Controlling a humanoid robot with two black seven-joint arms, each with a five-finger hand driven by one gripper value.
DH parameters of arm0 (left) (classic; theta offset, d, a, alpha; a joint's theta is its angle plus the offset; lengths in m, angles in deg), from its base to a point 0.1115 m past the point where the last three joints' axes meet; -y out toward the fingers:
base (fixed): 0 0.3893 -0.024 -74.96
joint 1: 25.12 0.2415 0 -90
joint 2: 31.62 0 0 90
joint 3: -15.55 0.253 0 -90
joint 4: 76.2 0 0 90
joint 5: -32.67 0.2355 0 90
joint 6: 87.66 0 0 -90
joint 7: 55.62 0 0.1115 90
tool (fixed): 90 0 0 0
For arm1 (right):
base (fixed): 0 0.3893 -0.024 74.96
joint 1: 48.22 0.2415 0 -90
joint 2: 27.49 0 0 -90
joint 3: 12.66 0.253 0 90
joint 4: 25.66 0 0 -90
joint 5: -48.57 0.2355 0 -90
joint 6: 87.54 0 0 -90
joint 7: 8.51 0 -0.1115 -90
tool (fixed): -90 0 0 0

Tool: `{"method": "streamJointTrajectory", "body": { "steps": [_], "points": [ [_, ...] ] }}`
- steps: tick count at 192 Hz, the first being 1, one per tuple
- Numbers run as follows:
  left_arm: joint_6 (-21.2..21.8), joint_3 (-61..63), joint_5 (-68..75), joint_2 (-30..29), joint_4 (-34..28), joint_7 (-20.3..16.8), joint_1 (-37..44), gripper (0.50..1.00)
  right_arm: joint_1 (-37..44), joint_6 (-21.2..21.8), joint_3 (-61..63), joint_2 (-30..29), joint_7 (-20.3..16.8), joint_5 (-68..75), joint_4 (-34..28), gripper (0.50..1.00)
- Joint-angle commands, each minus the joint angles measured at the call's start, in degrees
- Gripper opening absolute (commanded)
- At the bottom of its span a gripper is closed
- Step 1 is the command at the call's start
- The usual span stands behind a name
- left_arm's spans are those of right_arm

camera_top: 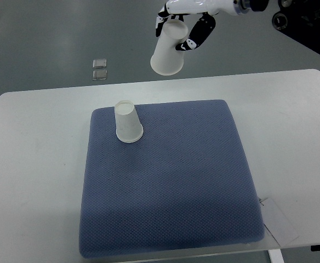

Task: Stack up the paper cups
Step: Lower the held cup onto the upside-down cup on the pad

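Next, my right gripper releases the cup it holds over the top of the upside-down cup (124, 102) on the blue mat.
A white paper cup (128, 123) stands upside down on the blue mat (171, 181), near the mat's back left corner. My right hand (182, 27) reaches in from the top right and holds a second white paper cup (168, 52) high above the table's far edge. Its fingers wrap the cup's narrow end, and the wide rim points down and left. The held cup is up and to the right of the standing cup, well apart from it. No left arm shows.
The mat lies on a white table (34, 181). Two small clear squares (100, 68) lie on the grey floor beyond the table's far edge. A white paper sheet (278, 219) sticks out at the mat's front right corner. Dark equipment (308, 22) fills the top right.
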Motion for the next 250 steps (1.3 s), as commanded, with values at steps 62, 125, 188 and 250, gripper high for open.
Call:
{"method": "streamJointTrajectory", "body": {
  "steps": [62, 125, 188, 250],
  "points": [
    [0.0, -0.05, 0.0, 0.0, -0.02, 0.0, 0.0, 1.0, 1.25, 0.61, -0.99, -13.93, -1.16, -1.18, 0.79, 0.578],
    [0.0, -0.05, 0.0, 0.0, -0.02, 0.0, 0.0, 1.0, 0.55, -0.01, -2.75, -16.48, -1.16, -1.89, 4.04, 0.582],
    [0.0, 0.04, 0.0, 0.0, -0.02, 0.0, 0.0, 1.0, -1.38, -1.77, -3.54, -20.35, -1.77, -2.42, 9.4, 0.586],
    [0.0, -0.05, 0.0, 0.0, 0.07, 0.0, 0.0, 1.0, -1.91, -1.77, -5.03, -21.14, -1.86, -2.42, 10.9, 0.599]
  ]
}}
